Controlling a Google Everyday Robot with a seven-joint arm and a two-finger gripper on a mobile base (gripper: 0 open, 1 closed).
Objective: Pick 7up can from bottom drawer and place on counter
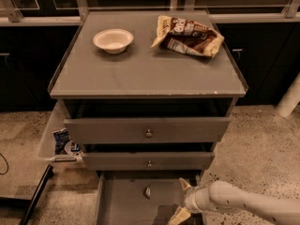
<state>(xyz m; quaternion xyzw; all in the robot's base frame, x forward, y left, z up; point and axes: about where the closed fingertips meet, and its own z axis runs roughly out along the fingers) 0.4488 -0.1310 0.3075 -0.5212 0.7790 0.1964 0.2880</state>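
The robot's gripper will next move to the middle of the 7up can [147, 191] on the bottom of the open bottom drawer and close there.
The bottom drawer [122, 205] is pulled open at the foot of the cabinet and shows its flat grey floor. The 7up can [147, 191] lies on that floor near the middle, small and dim in shadow. My gripper [181, 200] reaches in from the right at the drawer's right side, just right of the can and apart from it. Its two pale fingers [184, 184] are spread open and hold nothing. The counter [140, 74] is the grey top of the cabinet above.
A white bowl [113, 40] and a brown and cream snack bag [187, 35] lie on the counter's back half. The two upper knobbed drawers [149, 133] are closed. A side bin [63, 144] with packets hangs at the cabinet's left.
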